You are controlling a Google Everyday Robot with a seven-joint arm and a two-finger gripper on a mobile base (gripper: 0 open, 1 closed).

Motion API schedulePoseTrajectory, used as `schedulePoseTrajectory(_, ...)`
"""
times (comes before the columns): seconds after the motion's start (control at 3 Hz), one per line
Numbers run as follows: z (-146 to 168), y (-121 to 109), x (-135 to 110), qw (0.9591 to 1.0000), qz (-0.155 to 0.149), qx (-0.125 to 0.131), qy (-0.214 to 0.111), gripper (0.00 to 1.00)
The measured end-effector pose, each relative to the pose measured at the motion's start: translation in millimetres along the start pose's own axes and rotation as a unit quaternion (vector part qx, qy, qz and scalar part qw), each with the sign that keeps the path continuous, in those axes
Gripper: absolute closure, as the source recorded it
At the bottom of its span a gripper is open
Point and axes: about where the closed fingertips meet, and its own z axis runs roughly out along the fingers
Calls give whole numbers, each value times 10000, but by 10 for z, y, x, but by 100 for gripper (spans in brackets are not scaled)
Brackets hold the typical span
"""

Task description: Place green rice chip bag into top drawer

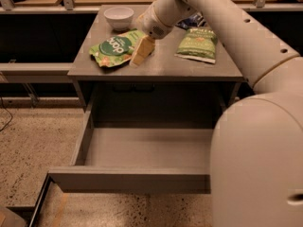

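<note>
The green rice chip bag's end (pixel 134 39) that faces the paler olive-green bag is the spot my gripper should close on.
The green rice chip bag (pixel 112 47) lies flat on the left part of the grey table (pixel 161 68); it is bright green with a dark round logo. My gripper (pixel 141 52) points down at the tabletop just to the right of the bag, touching or nearly touching its right edge, and holds nothing that I can see. The top drawer (pixel 142 148) is pulled out wide below the table's front edge and has nothing in it. Its plain front panel (pixel 128 179) is nearest the camera.
A paler olive-green bag (pixel 198 42) lies on the right of the table. A white bowl (pixel 118 17) stands at the back left, and a small dark blue bag (pixel 191 20) shows behind my arm. My arm and base fill the right side. Speckled floor lies at the left.
</note>
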Motion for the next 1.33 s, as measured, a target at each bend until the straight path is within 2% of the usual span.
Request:
schedulePoseTrajectory(0.33, 130, -338, 189, 9995, 238, 214, -14, 0)
schedulePoseTrajectory(0.67, 300, -592, 263, 9986, 374, 333, -156, 0)
schedulePoseTrajectory(1.0, 283, -657, 255, 9983, 374, 402, -199, 0)
schedulePoseTrajectory(1.33, 317, -671, 262, 9965, 599, 482, -343, 0)
